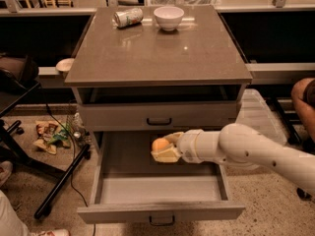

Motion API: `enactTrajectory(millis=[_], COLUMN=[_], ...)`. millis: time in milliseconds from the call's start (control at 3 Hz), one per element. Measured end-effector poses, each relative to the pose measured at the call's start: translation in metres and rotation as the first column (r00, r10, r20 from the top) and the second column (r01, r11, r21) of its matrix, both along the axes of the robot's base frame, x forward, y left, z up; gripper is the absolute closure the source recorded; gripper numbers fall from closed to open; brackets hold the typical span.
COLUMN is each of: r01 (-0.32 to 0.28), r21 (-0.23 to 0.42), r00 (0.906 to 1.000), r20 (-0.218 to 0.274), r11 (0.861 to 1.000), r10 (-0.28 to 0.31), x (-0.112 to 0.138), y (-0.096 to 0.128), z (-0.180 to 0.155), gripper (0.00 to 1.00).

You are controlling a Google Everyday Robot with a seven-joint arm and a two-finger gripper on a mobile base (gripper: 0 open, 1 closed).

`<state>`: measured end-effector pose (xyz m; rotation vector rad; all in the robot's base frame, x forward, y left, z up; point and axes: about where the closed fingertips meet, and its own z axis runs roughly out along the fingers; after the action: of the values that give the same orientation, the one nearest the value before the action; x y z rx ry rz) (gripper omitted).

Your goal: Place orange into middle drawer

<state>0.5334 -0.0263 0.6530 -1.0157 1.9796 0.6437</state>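
Observation:
My gripper is to let go of the orange on the middle drawer's bare bottom (134, 168), toward the side nearest the black stand leg. The orange hangs over the open middle drawer now.
The orange (159, 144) is a small round fruit held between the pale fingers (166, 156) of my gripper (164, 148). The gripper reaches in from the right on a white arm (246, 149) and hangs over the back middle of the open middle drawer (160, 187). That drawer is pulled far out, its grey front with a dark bar handle (161, 222) toward the camera. The drawer's inside floor is bare where it shows. The upper drawer front (158, 116) is closed just above the gripper.
A white bowl (169, 17) and a silver drink can (128, 17) lying on its side stand at the back of the brown cabinet top (157, 53). A black stand leg (61, 183) and litter (49, 134) lie on the floor at left. A person's knee (304, 100) shows at right.

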Motion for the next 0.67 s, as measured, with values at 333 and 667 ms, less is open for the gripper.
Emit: enactTrajectory(millis=[333,667], r01=[0.016,0.02], r21=[0.023,0.041], r00=[0.9994,0.9965], r20=[-0.03,-0.082], r11=[1.0,0.999], r10=[-0.015,-0.017], x=[0.011,0.018], y=[0.025,0.049], z=[-0.051,-0.101], gripper=[1.0,1.0])
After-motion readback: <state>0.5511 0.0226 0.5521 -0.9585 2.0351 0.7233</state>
